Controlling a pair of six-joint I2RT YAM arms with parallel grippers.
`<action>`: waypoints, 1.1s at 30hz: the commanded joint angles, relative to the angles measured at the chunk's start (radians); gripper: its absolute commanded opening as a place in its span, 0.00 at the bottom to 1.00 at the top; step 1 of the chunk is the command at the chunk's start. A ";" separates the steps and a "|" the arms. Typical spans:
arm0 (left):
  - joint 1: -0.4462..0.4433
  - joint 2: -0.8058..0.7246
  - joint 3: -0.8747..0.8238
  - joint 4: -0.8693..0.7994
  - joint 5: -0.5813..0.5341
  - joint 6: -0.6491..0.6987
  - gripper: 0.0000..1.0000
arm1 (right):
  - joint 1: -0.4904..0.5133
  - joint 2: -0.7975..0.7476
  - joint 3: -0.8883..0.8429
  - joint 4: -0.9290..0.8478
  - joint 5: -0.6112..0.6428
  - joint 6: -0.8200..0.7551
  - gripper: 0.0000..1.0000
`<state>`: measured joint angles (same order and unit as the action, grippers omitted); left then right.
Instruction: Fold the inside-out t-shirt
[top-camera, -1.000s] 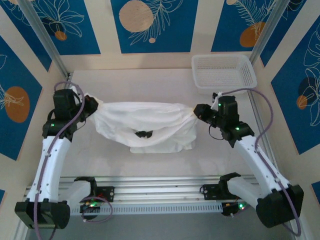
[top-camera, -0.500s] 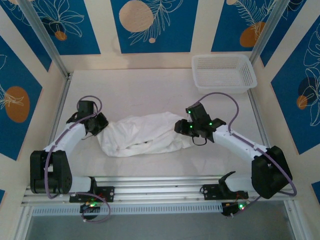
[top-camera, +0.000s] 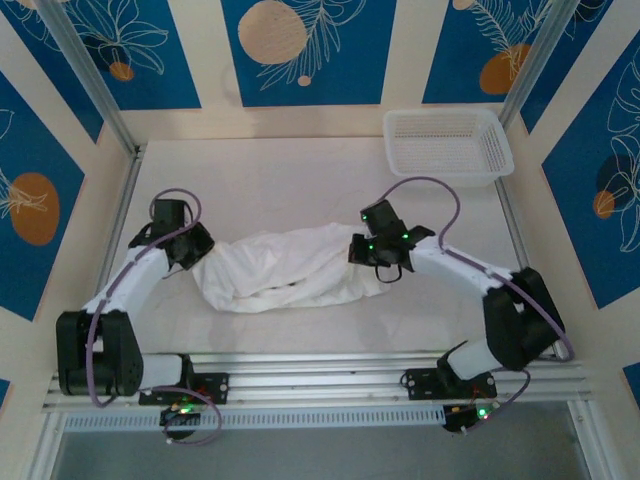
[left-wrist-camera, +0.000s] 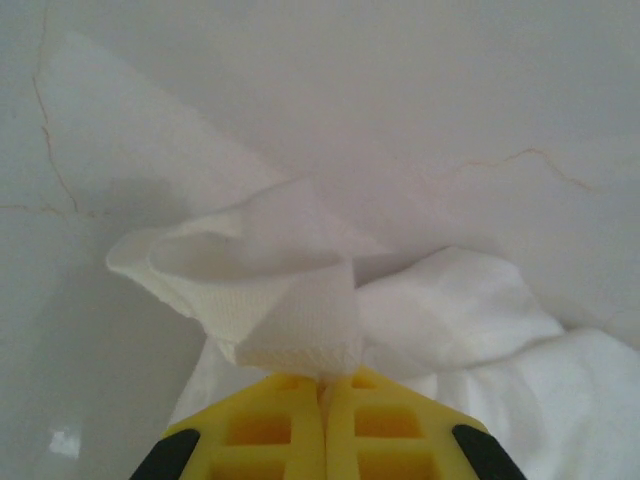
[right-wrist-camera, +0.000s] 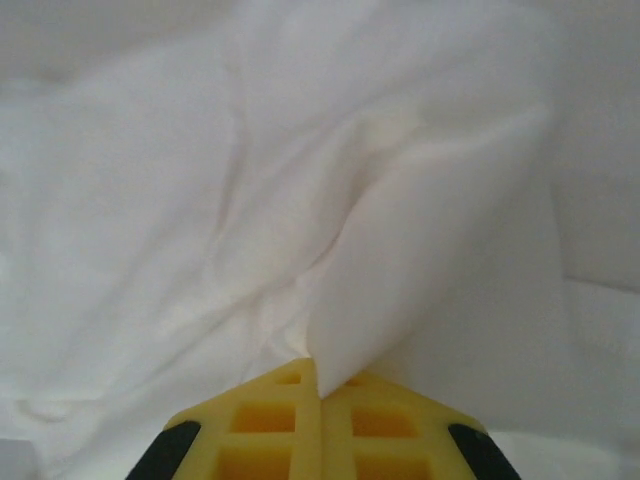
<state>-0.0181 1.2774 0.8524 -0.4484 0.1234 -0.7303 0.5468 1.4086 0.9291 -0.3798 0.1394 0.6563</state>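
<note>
Next, my left gripper will lift the white t-shirt's hemmed edge high above the table, then swing it back down and let it go a little higher than it is now.
The inside-out t-shirt (top-camera: 285, 272) lies bunched in a long wrinkled heap across the middle of the table, between the two arms. My left gripper (top-camera: 197, 255) sits low at the heap's left end. Its yellow fingers (left-wrist-camera: 280, 425) are shut on a hemmed edge of the white t-shirt (left-wrist-camera: 290, 310). My right gripper (top-camera: 366, 252) rests at the heap's right end. In the right wrist view its yellow fingers (right-wrist-camera: 270, 425) are pressed together on a fold of the t-shirt (right-wrist-camera: 420, 270) that rises from between them.
A white mesh basket (top-camera: 447, 144) stands at the back right of the table. Bare tabletop (top-camera: 280, 180) lies behind the cloth. An aluminium rail (top-camera: 320, 375) with the arm bases runs along the near edge.
Both arms came down from holding the shirt spread in the air, and the cloth now lies bunched on the table. The right gripper shifted slightly left and closed on a fold.
</note>
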 joint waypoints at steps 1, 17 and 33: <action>-0.007 -0.134 0.173 -0.077 0.028 0.025 0.00 | -0.034 -0.203 0.098 -0.056 0.017 -0.084 0.00; -0.003 -0.310 0.786 -0.279 -0.093 0.097 0.00 | -0.173 -0.773 0.285 0.082 -0.129 -0.179 0.00; -0.005 -0.188 0.129 -0.039 0.001 -0.037 0.00 | -0.046 -0.761 -0.607 0.359 -0.223 0.202 0.15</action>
<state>-0.0181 0.9993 1.1213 -0.5339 0.0959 -0.7246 0.4648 0.6617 0.4019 -0.1059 -0.0868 0.7528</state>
